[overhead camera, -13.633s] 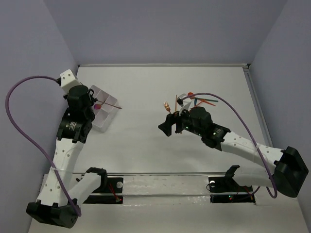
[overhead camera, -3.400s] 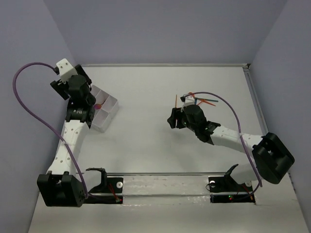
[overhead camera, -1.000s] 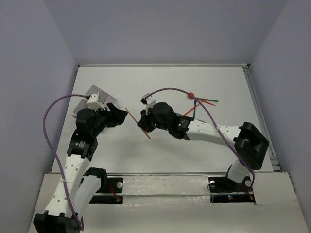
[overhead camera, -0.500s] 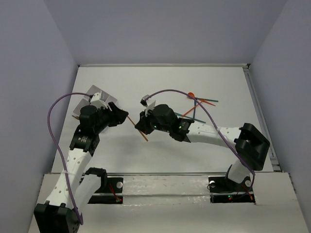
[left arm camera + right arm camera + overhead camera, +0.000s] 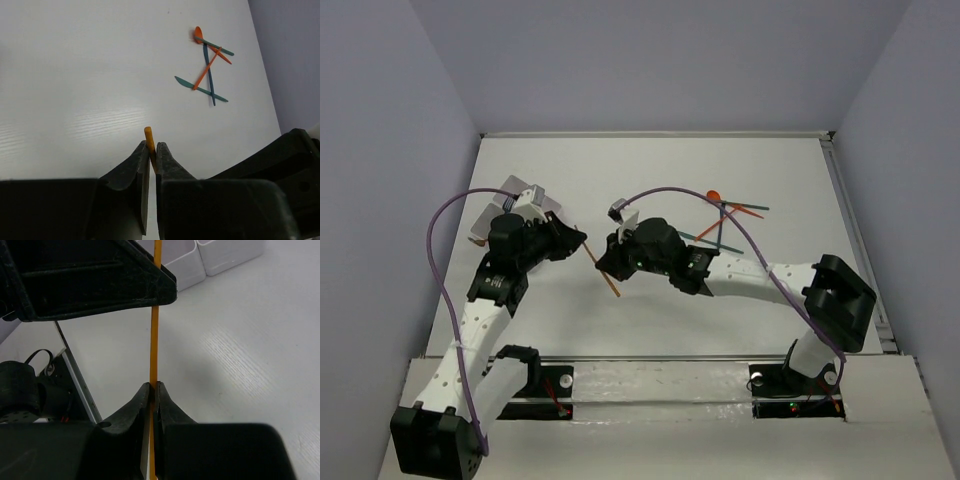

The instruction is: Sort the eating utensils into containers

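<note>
My left gripper should release the orange stick in the white tray's corner compartment point(image 5: 556, 211) facing the open table. The stick now hangs above the table.
A thin orange stick point(image 5: 612, 287) hangs above the table between both arms, and both grippers are shut on it. My left gripper point(image 5: 578, 241) pinches its upper end; the tip of the stick point(image 5: 148, 133) pokes out past that gripper point(image 5: 152, 151). My right gripper point(image 5: 154, 386) clamps the stick point(image 5: 154, 335) lower down, close to the left one point(image 5: 100, 280). More utensils point(image 5: 722, 222), orange and teal, lie crossed in a pile at the right point(image 5: 207, 65). The white container tray point(image 5: 552, 205) sits behind the left arm, partly hidden.
White compartments of the tray point(image 5: 200, 257) show beyond the left gripper in the right wrist view. The table's raised edge point(image 5: 840, 200) runs along the right side, and purple walls close in on both sides.
My left gripper has moved in towards the right gripper and closed its jaws on the upper end of the orange stick. The right gripper has closed on the stick too.
</note>
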You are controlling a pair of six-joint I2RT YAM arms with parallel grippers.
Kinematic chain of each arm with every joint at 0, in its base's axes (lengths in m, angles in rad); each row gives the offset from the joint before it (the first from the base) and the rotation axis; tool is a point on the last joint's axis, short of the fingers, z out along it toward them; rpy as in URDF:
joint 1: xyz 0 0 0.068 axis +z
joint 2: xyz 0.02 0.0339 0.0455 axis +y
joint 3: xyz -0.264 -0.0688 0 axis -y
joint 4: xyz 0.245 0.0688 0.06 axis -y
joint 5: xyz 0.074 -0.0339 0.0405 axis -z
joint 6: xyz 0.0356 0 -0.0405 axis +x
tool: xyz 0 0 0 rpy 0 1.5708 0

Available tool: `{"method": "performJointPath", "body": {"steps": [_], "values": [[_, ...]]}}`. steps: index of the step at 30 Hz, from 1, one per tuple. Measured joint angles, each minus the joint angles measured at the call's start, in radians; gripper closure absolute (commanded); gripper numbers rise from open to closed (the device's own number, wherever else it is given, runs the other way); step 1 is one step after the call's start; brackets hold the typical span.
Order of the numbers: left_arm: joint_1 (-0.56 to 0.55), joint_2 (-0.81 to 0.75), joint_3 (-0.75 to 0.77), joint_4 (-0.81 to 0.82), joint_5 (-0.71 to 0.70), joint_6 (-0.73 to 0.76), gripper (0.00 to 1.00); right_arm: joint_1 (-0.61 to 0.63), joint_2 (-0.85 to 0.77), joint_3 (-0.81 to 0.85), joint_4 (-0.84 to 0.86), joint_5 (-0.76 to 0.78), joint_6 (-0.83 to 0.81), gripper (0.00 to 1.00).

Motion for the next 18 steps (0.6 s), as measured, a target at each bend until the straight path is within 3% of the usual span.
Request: {"method": "performJointPath", "body": {"steps": [2, 3, 4, 6, 7, 8, 11, 18], "values": [[-0.006, 0.0, 0.0, 0.011, 0.016, -0.013, 0.94, 0.001, -0.001, -0.005, 0.001, -0.003, 0.002, 0.92], [-0.01, -0.001, 0.0, 0.014, 0.019, -0.014, 0.94, 0.002, -0.001, -0.007, 0.001, -0.004, 0.003, 0.86], [-0.01, -0.002, 0.0, 0.013, 0.019, -0.016, 0.94, 0.003, -0.003, -0.01, 0.004, -0.004, 0.006, 0.77], [-0.011, -0.009, 0.0, 0.008, 0.006, -0.01, 0.94, 0.003, -0.01, -0.023, 0.015, -0.005, 0.008, 0.43], [-0.01, -0.012, 0.0, 0.007, -0.003, -0.014, 0.94, 0.003, -0.018, -0.03, 0.016, -0.008, 0.018, 0.43], [-0.008, -0.021, 0.0, 0.0, -0.027, -0.007, 0.94, 0.004, -0.027, -0.038, 0.015, -0.009, 0.018, 0.33], [-0.006, -0.04, 0.005, -0.018, -0.087, 0.004, 0.94, 0.005, -0.061, -0.051, 0.002, -0.007, 0.016, 0.24], [-0.007, -0.039, 0.114, -0.059, -0.29, 0.028, 0.94, 0.005, -0.249, -0.175, -0.037, 0.042, 0.008, 0.24]]}}
